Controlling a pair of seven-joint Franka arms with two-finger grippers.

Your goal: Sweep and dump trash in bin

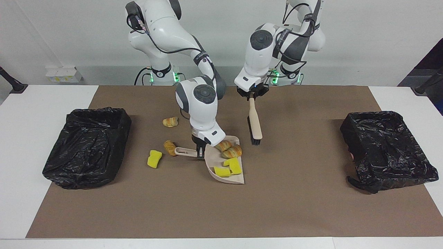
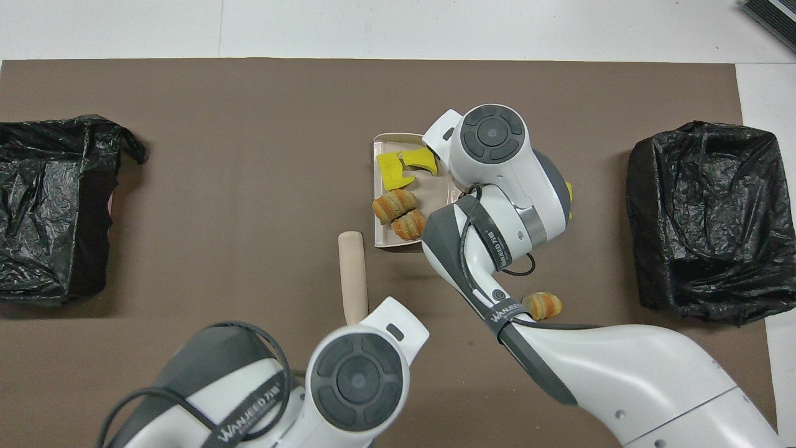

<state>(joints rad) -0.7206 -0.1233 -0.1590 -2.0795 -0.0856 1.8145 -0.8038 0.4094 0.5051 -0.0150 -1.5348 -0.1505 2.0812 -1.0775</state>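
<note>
Next, I let go of the brush, now held beside the dustpan, with my left gripper on the brown mat (image 2: pixel 371 373), nearer to me than the bread chunk that is closest to the robots.
My right gripper (image 1: pixel 199 152) is shut on the handle of the beige dustpan (image 1: pixel 226 178), which rests on the brown mat. In the pan (image 2: pixel 380 140) lie two bread chunks (image 1: pixel 232 151) (image 2: pixel 394 205) and yellow sponge pieces (image 1: pixel 236 166) (image 2: pixel 393 169). Three bits of trash lie loose on the mat toward the right arm's end: a bread chunk (image 1: pixel 169 147) by the handle, a yellow sponge (image 1: pixel 154 159), and a bread chunk (image 1: pixel 170 121) (image 2: pixel 542 305) nearer to the robots. My left gripper (image 1: pixel 252 94) is shut on the brush (image 1: pixel 255 121) (image 2: pixel 352 274), whose black bristles point down beside the pan.
Two bins lined with black bags stand on the mat, one at the right arm's end (image 1: pixel 86 145) (image 2: pixel 703 218) and one at the left arm's end (image 1: pixel 384 148) (image 2: pixel 56 205). White table (image 1: pixel 41 97) borders the mat.
</note>
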